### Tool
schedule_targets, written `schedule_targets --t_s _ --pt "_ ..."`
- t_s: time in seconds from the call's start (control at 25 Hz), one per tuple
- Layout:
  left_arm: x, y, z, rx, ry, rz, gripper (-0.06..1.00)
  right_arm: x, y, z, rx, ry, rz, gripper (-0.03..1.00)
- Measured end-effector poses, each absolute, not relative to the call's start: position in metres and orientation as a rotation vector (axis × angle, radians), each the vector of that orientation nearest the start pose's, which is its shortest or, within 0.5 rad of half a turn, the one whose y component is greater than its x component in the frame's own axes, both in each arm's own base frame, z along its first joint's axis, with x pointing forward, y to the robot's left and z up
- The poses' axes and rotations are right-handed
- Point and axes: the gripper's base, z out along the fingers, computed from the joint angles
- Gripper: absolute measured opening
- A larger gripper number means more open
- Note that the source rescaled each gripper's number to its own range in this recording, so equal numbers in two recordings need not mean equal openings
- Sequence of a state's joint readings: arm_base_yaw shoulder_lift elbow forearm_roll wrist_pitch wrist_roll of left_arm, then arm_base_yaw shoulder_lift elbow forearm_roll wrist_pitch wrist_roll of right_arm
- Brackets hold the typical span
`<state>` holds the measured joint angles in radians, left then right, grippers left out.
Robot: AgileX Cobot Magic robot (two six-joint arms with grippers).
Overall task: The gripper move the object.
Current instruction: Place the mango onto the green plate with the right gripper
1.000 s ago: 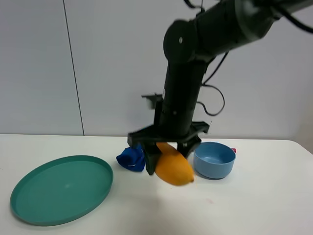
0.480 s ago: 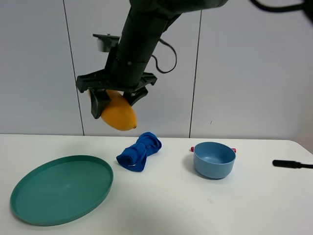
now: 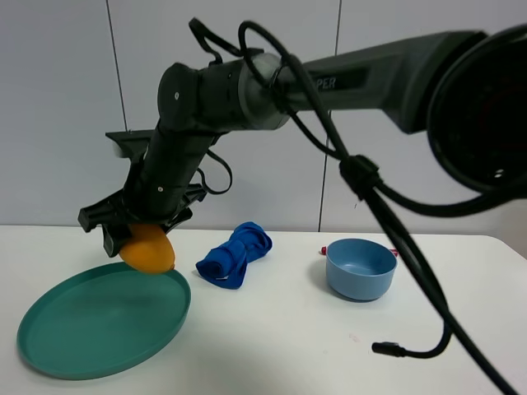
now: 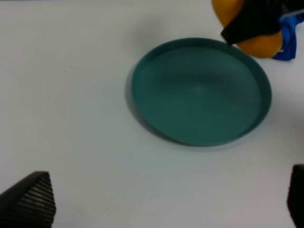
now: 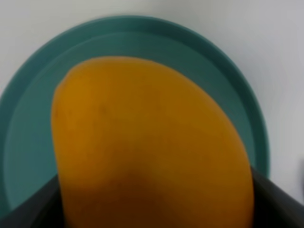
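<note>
Next, I release the orange fruit from my right gripper on the green plate's middle [image 3: 104, 296], slightly toward its far rim.
My right gripper [image 3: 138, 237] reaches across to the left and is shut on an orange mango-like fruit [image 3: 149, 252]. It holds the fruit just above the far right rim of the green plate [image 3: 90, 329]. In the right wrist view the fruit [image 5: 147, 142] fills the frame with the plate [image 5: 142, 35] beneath it. The left wrist view shows the plate [image 4: 199, 95] from above, with the fruit [image 4: 259, 45] and the black right gripper [image 4: 251, 21] at its edge. My left gripper [image 4: 161, 204] is open and empty, well off the plate; its fingertips [image 4: 28, 199] show at the frame's corners.
A crumpled blue cloth [image 3: 235, 255] lies right of the plate. A blue bowl [image 3: 361, 267] stands further right, with a small red thing [image 3: 324, 248] behind it. A black cable end [image 3: 387, 349] hangs over the table at the front right.
My right arm has swung left with the fruit, from near the bowl, over the cloth, to just above the plate's rim.
</note>
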<state>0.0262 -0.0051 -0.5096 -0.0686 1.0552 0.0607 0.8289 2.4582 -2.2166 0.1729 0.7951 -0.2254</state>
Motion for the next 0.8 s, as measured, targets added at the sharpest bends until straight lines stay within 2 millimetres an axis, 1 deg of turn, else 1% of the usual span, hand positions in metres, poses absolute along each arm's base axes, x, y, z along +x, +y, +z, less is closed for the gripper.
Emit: schedule_targets --t_s 0.04,0.16,0.36,0.44,0.56,0.8 --pt "-0.007 -0.006 0.280 0.038 2.022 -0.027 1.00 0.361 0.414 0.175 -1.236 2.246 0.431 0.00" --pt "-0.007 -0.006 0.280 0.038 2.022 -0.027 1.00 0.357 0.423 0.166 -1.319 2.170 0.431 0.00" --pt "-0.007 -0.006 0.280 0.038 2.022 -0.027 1.00 0.350 0.437 0.148 -1.362 2.096 0.483 0.00" --pt "-0.007 -0.006 0.280 0.038 2.022 -0.027 1.00 0.349 0.439 0.140 -1.394 2.087 0.476 0.00" --pt "-0.007 -0.006 0.280 0.038 2.022 -0.027 1.00 0.348 0.440 0.132 -1.430 2.075 0.463 0.00" --pt "-0.007 -0.006 0.280 0.038 2.022 -0.027 1.00 0.349 0.441 0.119 -1.437 2.075 0.456 0.00"
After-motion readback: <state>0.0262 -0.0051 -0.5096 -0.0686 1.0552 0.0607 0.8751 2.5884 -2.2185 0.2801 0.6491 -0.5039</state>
